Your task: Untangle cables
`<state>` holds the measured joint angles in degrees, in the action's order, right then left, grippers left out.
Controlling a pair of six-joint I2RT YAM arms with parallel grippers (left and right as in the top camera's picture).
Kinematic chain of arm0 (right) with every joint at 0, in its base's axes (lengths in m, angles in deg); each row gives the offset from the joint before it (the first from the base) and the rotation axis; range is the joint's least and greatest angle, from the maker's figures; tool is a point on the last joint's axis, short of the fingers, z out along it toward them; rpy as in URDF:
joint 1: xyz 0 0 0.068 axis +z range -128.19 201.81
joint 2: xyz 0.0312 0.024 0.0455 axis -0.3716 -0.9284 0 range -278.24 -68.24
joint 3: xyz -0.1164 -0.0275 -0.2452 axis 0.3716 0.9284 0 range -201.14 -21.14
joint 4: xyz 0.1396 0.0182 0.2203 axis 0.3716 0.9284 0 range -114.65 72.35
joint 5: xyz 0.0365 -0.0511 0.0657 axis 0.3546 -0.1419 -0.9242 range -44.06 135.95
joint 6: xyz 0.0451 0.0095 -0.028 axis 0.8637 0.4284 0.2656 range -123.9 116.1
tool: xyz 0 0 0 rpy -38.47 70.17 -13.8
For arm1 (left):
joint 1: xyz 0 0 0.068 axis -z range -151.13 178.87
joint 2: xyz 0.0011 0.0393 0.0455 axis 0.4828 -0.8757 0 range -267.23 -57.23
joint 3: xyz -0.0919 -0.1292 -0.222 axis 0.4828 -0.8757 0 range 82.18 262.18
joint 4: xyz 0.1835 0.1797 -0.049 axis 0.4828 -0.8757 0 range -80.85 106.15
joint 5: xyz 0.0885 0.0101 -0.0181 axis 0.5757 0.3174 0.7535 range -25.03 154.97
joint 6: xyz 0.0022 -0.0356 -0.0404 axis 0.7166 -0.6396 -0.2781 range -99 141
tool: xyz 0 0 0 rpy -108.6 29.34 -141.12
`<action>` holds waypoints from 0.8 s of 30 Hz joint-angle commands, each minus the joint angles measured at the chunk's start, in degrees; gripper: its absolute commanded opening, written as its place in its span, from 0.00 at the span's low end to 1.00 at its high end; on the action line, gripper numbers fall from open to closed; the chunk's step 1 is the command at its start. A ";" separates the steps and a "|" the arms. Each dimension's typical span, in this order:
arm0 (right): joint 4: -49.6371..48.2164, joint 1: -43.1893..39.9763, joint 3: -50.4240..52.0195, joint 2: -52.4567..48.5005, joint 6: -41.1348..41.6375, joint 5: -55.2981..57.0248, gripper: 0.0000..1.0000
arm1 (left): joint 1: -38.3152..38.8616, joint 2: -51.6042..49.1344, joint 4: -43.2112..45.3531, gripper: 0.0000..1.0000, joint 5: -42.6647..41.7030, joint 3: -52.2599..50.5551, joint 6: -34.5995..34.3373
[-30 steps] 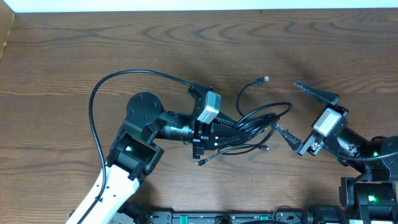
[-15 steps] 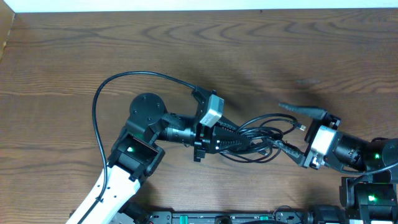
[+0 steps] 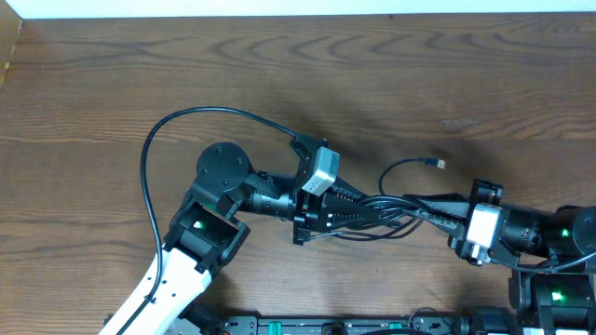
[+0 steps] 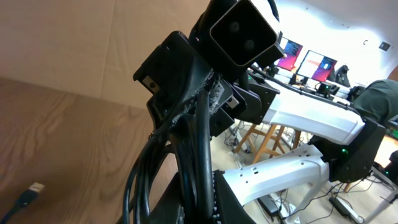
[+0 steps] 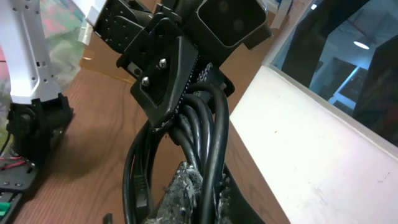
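Several pieces of the same bundle are squeezed by both my grippers, so my left gripper will open to loosen the coils and then take a loop (image 3: 377, 235) from them.
The cables (image 3: 396, 214) form a black bundle drawn out between my two grippers at the middle of the table. My left gripper (image 3: 368, 209) is shut on the bundle's left part, and the cords (image 4: 196, 155) run out of its jaws to the right, toward my right gripper. From the right, my right gripper (image 3: 426, 210) is shut on the same bundle (image 5: 208, 130), with several strands squeezed between its padded fingers (image 5: 183, 186). One loose end curls up and back to a small plug (image 3: 439, 164), which also lies on the wood in the left wrist view (image 4: 31, 190).
The left arm's own thicker black wire (image 3: 149, 149) arcs over the table to the left. The left arm's base (image 3: 231, 325) is at front left and the right arm's base (image 3: 549, 279) at front right. A pale wall edge (image 3: 279, 7) runs along the back.
My right gripper has come in from the right and shut on the bundle. The cables are now pulled into a straighter line, and the plug end has swung to the right.
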<state>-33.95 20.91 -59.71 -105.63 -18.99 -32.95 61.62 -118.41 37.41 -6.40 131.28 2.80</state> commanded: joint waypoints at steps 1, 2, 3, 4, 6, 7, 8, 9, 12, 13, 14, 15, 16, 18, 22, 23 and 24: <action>-0.07 0.13 -0.04 0.26 0.07 -3.80 0.01 | 0.11 0.20 0.68 0.07 3.80 1.70 0.42; -0.07 0.13 -0.04 0.26 0.07 -3.78 0.01 | 0.11 0.20 0.68 0.08 4.20 1.70 0.31; -0.07 0.13 -0.04 0.26 0.07 -3.72 0.01 | 0.11 0.20 0.68 0.09 4.61 1.70 0.31; -0.07 0.13 -0.04 0.26 0.07 -3.48 0.01 | 0.11 0.20 0.68 0.17 4.61 1.70 0.31; 0.09 0.13 -0.04 0.26 0.96 -1.66 0.01 | 0.11 0.20 0.68 0.50 4.59 1.70 0.31; 0.09 0.13 -0.04 0.26 2.10 -0.31 0.01 | 0.11 0.20 0.68 0.61 4.59 1.70 0.31; 0.09 0.13 -0.04 0.26 4.04 1.95 0.01 | 0.11 0.20 0.68 0.68 4.57 1.70 0.31; 0.09 0.13 -0.04 0.26 5.64 3.80 0.01 | 0.11 0.20 0.68 0.72 4.57 1.70 0.31; 0.07 0.13 -0.04 0.26 9.38 7.82 0.01 | 0.04 0.20 0.68 0.78 4.57 1.70 0.26; 0.07 0.13 -0.04 0.26 10.54 9.07 0.01 | 0.07 0.20 0.68 0.80 4.57 1.70 0.24; 0.07 0.13 -0.04 0.26 11.74 10.29 0.01 | 0.07 0.20 0.68 0.81 4.57 1.70 0.22; 0.09 0.13 -0.04 0.26 12.66 11.39 0.01 | 0.04 0.22 0.70 0.81 4.57 1.70 0.07; 0.09 0.09 -0.04 0.26 13.27 12.37 0.01 | 0.07 0.22 0.68 0.82 4.57 1.70 0.07; 0.09 0.09 -0.04 0.26 14.43 14.29 0.01 | 0.07 0.22 0.68 0.82 4.57 1.70 0.02; 0.09 0.09 -0.04 0.26 16.20 19.12 0.01 | 0.07 0.22 0.11 0.83 4.55 1.70 -0.11; 0.09 0.09 -0.04 0.26 16.98 20.68 0.01 | 0.04 0.20 -0.57 0.83 4.59 1.70 -0.09; 0.07 0.09 -0.04 0.26 17.70 21.86 0.01 | 0.04 0.20 -1.31 0.83 4.59 1.70 -0.09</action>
<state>-33.51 20.93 -59.71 -105.63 -4.87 -18.30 61.66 -118.41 36.79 -1.48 131.39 2.80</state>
